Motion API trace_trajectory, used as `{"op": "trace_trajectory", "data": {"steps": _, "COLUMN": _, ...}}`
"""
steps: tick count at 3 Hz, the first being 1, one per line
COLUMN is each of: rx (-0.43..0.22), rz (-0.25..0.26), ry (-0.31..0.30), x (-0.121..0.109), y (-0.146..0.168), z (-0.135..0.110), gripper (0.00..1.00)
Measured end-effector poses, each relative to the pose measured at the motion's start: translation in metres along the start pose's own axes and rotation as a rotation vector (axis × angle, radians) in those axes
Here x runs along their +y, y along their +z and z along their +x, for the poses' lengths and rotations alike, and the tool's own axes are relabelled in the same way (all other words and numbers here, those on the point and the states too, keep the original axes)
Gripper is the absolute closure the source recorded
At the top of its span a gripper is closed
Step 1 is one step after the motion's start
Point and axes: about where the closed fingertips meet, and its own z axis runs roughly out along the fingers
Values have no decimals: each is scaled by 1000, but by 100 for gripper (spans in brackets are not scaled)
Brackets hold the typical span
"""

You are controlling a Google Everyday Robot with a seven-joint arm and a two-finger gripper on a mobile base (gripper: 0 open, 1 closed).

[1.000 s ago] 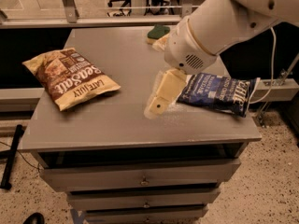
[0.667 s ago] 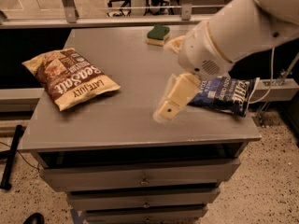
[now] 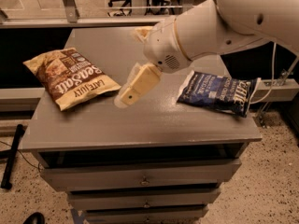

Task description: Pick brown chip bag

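My gripper is to go to the brown chip bag next and close on the bag's printed middle (image 3: pixel 80 75), so the bag's sides bunch between the fingers.
The brown chip bag (image 3: pixel 70 77) lies flat on the left side of the grey cabinet top (image 3: pixel 154 120), with white "Sea Salt" lettering and a yellow "Late July" band. My gripper (image 3: pixel 125 97) hangs high above the top, pointing down and to the left, a short way to the right of the bag's near right corner and not touching it. It holds nothing that I can see. The white arm (image 3: pixel 205 29) reaches in from the upper right.
A dark navy-blue chip bag (image 3: pixel 217 91) lies on the right side of the top. Drawers (image 3: pixel 142 181) sit below the front edge. A railing and glass stand behind the cabinet. A cable (image 3: pixel 275 78) hangs at the right.
My gripper has moved left across the top, from near the navy bag to close beside the brown bag. The arm now hides the green thing at the back of the top.
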Motion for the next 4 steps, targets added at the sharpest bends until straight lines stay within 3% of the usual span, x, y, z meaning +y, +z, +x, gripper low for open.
{"op": "trace_trajectory", "data": {"steps": 1, "rx": -34, "rz": 7, "ry": -67, "x": -20, "y": 45, "z": -25, "gripper": 0}}
{"op": "trace_trajectory", "data": {"steps": 3, "rx": 102, "rz": -67, "ry": -206, "x": -51, "y": 148, "z": -30, "gripper": 0}}
{"op": "trace_trajectory", "data": {"steps": 4, "rx": 155, "rz": -111, "ry": -202, "x": -59, "y": 186, "z": -16, "gripper": 0}}
